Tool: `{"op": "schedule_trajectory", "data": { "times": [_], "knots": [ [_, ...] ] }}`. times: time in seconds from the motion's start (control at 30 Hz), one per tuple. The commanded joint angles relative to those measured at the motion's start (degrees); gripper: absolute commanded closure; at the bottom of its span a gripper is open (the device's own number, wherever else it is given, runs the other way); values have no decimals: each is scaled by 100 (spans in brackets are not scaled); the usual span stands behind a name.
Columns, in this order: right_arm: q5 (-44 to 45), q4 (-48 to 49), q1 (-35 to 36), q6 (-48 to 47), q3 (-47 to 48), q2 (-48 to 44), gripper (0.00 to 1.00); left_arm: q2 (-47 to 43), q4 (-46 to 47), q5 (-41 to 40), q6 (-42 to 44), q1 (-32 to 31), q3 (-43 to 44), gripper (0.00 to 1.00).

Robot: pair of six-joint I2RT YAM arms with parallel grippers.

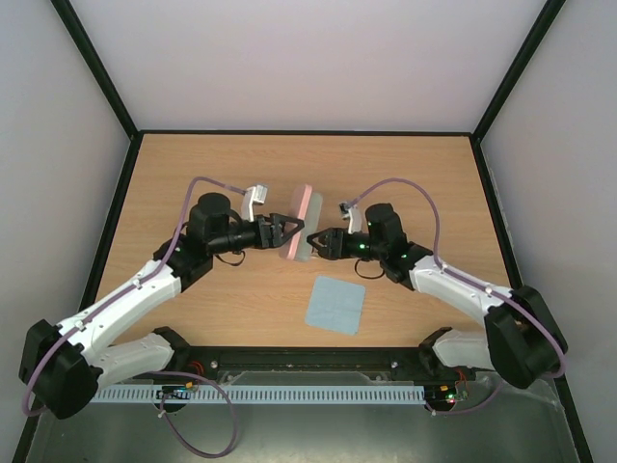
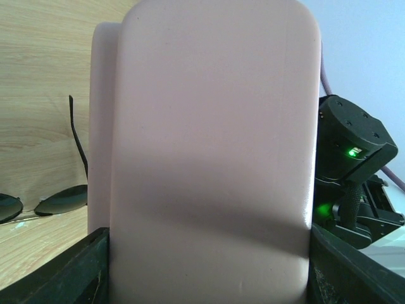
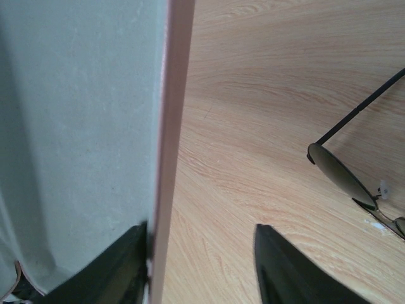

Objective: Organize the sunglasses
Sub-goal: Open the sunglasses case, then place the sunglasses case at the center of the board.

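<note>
Next, I let the pink case go from my left gripper, open on the wood (image 1: 254, 221) to the left of the sunglasses and clear of them.
The pink case (image 1: 300, 224) is held in the air above mid-table, lid open. My left gripper (image 1: 287, 231) is shut on it from the left. In the left wrist view the case (image 2: 209, 126) fills the frame between both fingers of that gripper (image 2: 209, 266). The sunglasses (image 2: 44, 202) lie on the wood beside the case, dark lenses down and one thin arm pointing up. My right gripper (image 1: 323, 241) is open at the case's right side. Its left finger (image 3: 123, 266) rests against the case's pink rim (image 3: 169, 145) and grey lining, with bare wood between its jaws (image 3: 202, 259). The sunglasses (image 3: 345, 174) lie to the right.
A light blue cloth (image 1: 335, 305) lies flat on the table nearer the arm bases, right of centre. Pale walls border the wooden table (image 1: 193, 174) on the left, right and back. My right arm (image 2: 354, 177) shows behind the case in the left wrist view.
</note>
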Motion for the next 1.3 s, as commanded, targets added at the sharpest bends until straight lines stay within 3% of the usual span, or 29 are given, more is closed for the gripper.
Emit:
{"op": "schedule_trajectory", "data": {
  "times": [0.0, 0.1, 0.3, 0.43, 0.8, 1.0, 1.27],
  "knots": [
    [186, -314, 34, -273, -102, -649, 40, -204, 28, -266, 323, 148, 369, 68],
    [558, -612, 34, -384, -49, -981, 34, -146, -20, -498, 387, 450, 289, 68],
    [787, -934, 30, -480, -74, -1113, 31, 418, 724, -80, 180, 1398, -20, 68],
    [759, -967, 30, -499, -107, -1058, 29, 1171, 1574, 223, -145, 1700, -156, 68],
    [687, -963, 35, -601, -177, -869, 27, 2712, 5116, 935, -1522, 2258, -1419, 65],
    [633, -952, 32, -625, -175, -765, 27, 3558, 5608, 968, -1577, 2490, -1422, 64],
    [589, -912, 35, -636, -173, -638, 26, 4240, 6124, 1126, -1703, 2738, -1557, 46]
  ]
}}
